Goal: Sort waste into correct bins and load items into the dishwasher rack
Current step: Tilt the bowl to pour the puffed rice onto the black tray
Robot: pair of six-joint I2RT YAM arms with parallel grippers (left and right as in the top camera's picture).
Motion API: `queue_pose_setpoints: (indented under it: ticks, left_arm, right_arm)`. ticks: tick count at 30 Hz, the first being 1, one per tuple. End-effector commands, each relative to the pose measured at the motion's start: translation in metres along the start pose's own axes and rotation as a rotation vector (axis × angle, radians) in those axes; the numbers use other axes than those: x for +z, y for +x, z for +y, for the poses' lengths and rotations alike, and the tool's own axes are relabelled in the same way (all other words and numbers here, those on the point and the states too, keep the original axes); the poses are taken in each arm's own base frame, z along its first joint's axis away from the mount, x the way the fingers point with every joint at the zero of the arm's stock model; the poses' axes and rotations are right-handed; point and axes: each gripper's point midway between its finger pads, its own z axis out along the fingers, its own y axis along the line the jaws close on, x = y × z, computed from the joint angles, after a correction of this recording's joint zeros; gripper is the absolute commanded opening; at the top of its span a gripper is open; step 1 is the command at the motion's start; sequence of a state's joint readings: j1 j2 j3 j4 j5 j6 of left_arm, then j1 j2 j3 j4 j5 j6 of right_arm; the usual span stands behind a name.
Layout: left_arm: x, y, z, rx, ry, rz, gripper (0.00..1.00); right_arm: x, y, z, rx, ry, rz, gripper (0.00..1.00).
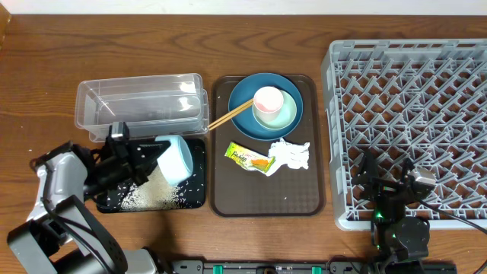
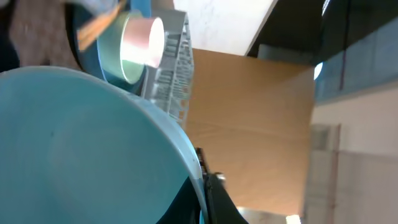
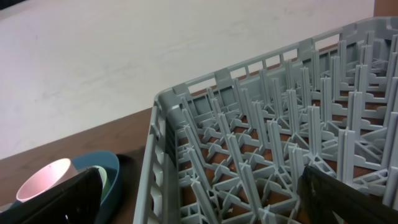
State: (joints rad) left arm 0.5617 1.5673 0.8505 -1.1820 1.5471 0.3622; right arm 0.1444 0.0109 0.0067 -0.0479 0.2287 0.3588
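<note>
The robot's left gripper should set the small pale-blue bowl down on the brown serving tray (image 1: 242,196) in front of the snack wrapper. The pale-blue bowl is tipped over the black tray now.
My left gripper (image 1: 152,157) is shut on the rim of the small pale-blue bowl (image 1: 176,158), holding it tipped on its side over the black tray (image 1: 196,196), where rice grains (image 1: 152,195) lie scattered. In the left wrist view the bowl (image 2: 93,143) fills the lower left of the frame, with my fingers (image 2: 208,199) pinching its rim. The clear tub (image 1: 141,106) stands behind the black tray. The dark-blue plate (image 1: 240,103) carries the mint-green bowl (image 1: 288,116) with the pink cup (image 1: 268,100) in it. The snack wrapper (image 1: 249,158) and napkin (image 1: 293,154) lie nearby. My right gripper (image 1: 384,186) is open and empty over the rack (image 1: 411,99).
The plate, wrapper and napkin rest on a brown serving tray (image 1: 228,194). Wooden chopsticks (image 1: 228,116) lean across the plate's left rim. The right wrist view shows the rack's corner (image 3: 267,143), the pink cup (image 3: 43,180) and the blue plate (image 3: 109,163).
</note>
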Motion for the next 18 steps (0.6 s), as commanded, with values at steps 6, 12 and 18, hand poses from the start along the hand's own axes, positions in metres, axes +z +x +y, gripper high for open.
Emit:
queue_pose_setpoints:
  ticks: [6, 12, 18]
  left_arm:
    - [0.002, -0.001, -0.007, -0.002, 0.021, 0.002, 0.06]
    - [0.001, -0.005, -0.022, -0.005, 0.019, 0.003, 0.06]
    - [-0.003, -0.003, -0.039, 0.084, -0.120, 0.026, 0.06]
  right_arm:
    - [0.000, -0.001, -0.003, -0.005, 0.015, -0.006, 0.99]
    - [0.000, -0.001, -0.003, -0.004, 0.015, -0.006, 0.99]
    - [0.000, -0.001, -0.003, -0.005, 0.015, -0.006, 0.99]
